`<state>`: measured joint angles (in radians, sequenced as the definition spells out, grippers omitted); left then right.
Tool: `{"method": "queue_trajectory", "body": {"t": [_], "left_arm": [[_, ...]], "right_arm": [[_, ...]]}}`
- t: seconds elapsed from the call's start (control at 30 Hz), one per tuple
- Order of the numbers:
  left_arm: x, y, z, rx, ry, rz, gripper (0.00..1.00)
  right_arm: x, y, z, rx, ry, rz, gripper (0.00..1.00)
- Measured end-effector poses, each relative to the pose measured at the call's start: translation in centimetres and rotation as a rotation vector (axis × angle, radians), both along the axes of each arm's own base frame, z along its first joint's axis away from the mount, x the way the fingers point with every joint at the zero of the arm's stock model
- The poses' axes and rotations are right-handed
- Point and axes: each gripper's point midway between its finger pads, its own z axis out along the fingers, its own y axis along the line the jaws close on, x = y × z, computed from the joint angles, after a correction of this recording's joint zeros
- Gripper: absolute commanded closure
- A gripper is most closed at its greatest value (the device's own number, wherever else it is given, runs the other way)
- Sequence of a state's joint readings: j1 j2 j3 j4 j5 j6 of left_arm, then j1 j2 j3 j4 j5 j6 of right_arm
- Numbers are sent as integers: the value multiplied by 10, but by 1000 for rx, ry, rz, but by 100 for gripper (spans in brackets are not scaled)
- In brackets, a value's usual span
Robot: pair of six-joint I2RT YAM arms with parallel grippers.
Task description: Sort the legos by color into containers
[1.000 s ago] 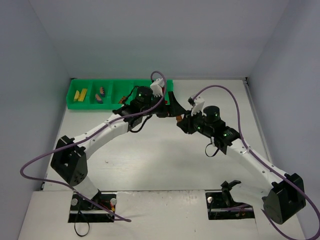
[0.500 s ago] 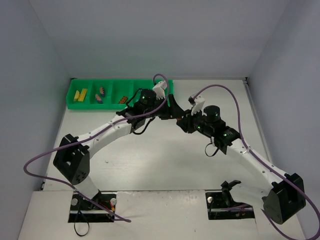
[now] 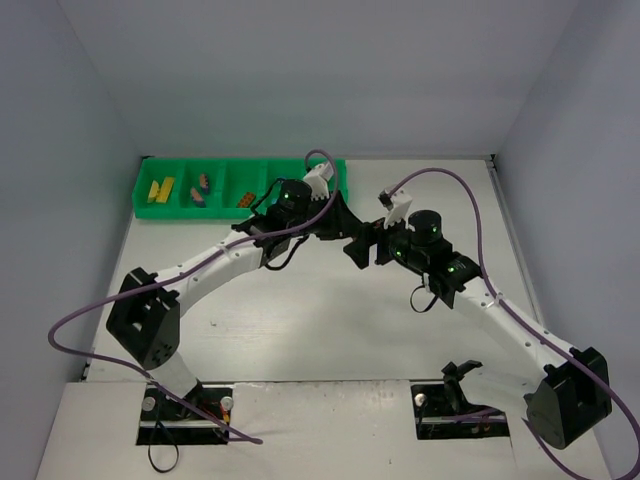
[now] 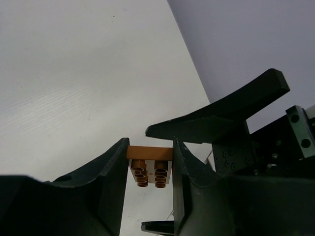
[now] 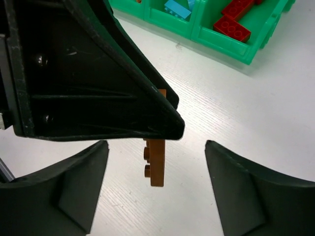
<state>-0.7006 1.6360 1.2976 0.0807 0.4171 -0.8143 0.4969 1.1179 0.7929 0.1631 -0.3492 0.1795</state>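
Observation:
Next, my left gripper lets go of the orange-brown lego in the green compartment (image 3: 243, 188), just behind the other orange-brown lego.
An orange-brown lego (image 4: 150, 164) hangs above the white table, pinched by its long sides between the fingers of my left gripper (image 4: 150, 147), which is shut on it. In the right wrist view the same lego (image 5: 157, 167) hangs edge-on below the left gripper's dark finger (image 5: 98, 73). My right gripper (image 5: 156, 147) stands open around it, both pads well clear. From above, the left gripper (image 3: 340, 225) and right gripper (image 3: 360, 247) meet just right of the green containers (image 3: 145, 190); the lego is hidden there.
The tray compartments hold yellow legos (image 3: 160, 188), pink-purple ones (image 3: 200, 188) and orange-brown ones (image 3: 245, 198). The right wrist view shows the tray wall (image 5: 221, 37) with red legos (image 5: 236, 19) and a cyan one (image 5: 177, 9). Grey walls enclose the table.
My left gripper closed onto the orange-brown lego that my right gripper held. The right gripper then opened and let it go, pulling back slightly.

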Motion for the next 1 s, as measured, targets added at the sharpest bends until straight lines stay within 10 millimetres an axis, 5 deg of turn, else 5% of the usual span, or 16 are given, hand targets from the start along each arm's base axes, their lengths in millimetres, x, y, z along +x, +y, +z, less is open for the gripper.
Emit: {"method": "queue_trajectory", "body": {"t": [0.17, 0.33, 0.5, 0.67, 0.77, 1.0], "left_arm": [[24, 32, -7, 51, -10, 63, 100], [85, 123, -13, 205, -71, 274, 100], [140, 220, 7, 380, -188, 477, 100], [201, 278, 24, 516, -295, 605, 100], [234, 294, 4, 572, -280, 624, 99], [281, 314, -76, 686, -168, 603, 59]], "right_arm": [[3, -3, 0, -8, -5, -21, 9], [4, -6, -3, -21, 1, -39, 8], [4, -8, -5, -30, 8, -50, 8], [4, -10, -6, -34, 12, -56, 8], [4, -11, -7, -37, 15, -63, 7], [-2, -20, -6, -43, 19, -100, 7]]}}
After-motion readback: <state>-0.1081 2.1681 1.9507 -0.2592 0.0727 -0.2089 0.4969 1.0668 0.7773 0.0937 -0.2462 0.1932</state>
